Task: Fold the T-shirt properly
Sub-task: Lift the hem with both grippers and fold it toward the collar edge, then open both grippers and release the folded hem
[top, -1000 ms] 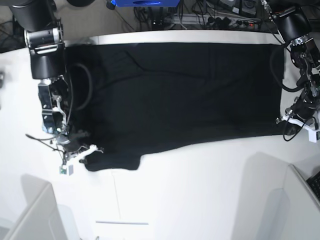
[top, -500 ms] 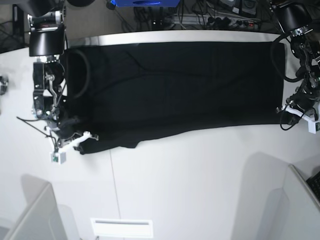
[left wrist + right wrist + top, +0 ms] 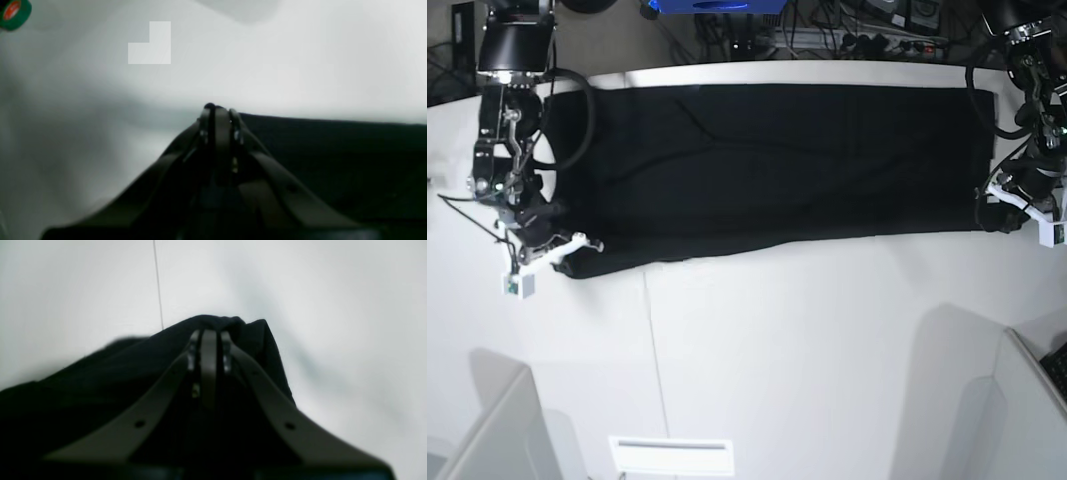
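Note:
The robot's left gripper will release the T-shirt's far edge, now held at a far corner, halfway across the T-shirt's black band [image 3: 990, 146], by the closest short end of the black band.
The black T-shirt [image 3: 777, 170] lies spread in a long band across the back of the white table [image 3: 777, 350], plain side up. My right gripper [image 3: 577, 255] is at the shirt's far corner on the base view's left. In the right wrist view this gripper [image 3: 208, 331] is shut on a bunched fold of the T-shirt [image 3: 100, 373]. My left gripper [image 3: 987, 215] is at the opposite far corner. It [image 3: 218, 110] is shut on the T-shirt's [image 3: 333, 150] edge, which runs off to the right.
A green tape roll [image 3: 13, 13] shows at the top left of the left wrist view. White partitions stand at the front left [image 3: 497, 420] and front right [image 3: 1017, 400]. Cables and a power strip [image 3: 867, 40] lie behind the table.
Both grippers have moved back toward my base, carrying the shirt's far edge with them. The black band is now narrower and its front edge straighter.

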`<state>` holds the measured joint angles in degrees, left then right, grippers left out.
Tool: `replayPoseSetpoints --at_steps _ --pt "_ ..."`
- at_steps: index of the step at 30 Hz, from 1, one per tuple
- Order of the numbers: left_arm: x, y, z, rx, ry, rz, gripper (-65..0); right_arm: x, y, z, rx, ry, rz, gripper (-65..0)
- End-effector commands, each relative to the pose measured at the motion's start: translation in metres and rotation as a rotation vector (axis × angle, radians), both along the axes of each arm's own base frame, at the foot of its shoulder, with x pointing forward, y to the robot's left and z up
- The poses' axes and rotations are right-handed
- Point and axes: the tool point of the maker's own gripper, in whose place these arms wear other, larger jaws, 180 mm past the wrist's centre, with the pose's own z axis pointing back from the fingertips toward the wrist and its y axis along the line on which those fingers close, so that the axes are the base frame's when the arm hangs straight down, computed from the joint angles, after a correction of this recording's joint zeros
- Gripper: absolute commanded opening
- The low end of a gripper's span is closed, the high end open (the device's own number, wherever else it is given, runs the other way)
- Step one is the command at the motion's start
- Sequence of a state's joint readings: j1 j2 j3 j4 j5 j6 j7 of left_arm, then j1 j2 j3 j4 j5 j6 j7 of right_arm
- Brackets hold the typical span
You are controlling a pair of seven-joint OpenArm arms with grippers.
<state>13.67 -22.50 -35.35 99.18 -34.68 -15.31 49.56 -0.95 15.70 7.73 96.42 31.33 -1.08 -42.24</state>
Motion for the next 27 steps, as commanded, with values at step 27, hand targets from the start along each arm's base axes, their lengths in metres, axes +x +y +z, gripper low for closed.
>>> replayPoseSetpoints --at_steps 27 --pt "-0.032 0.010 0.014 0.101 0.023 -0.012 -65.0 -0.081 0.008 0.011 0.030 0.057 -0.028 -65.0"
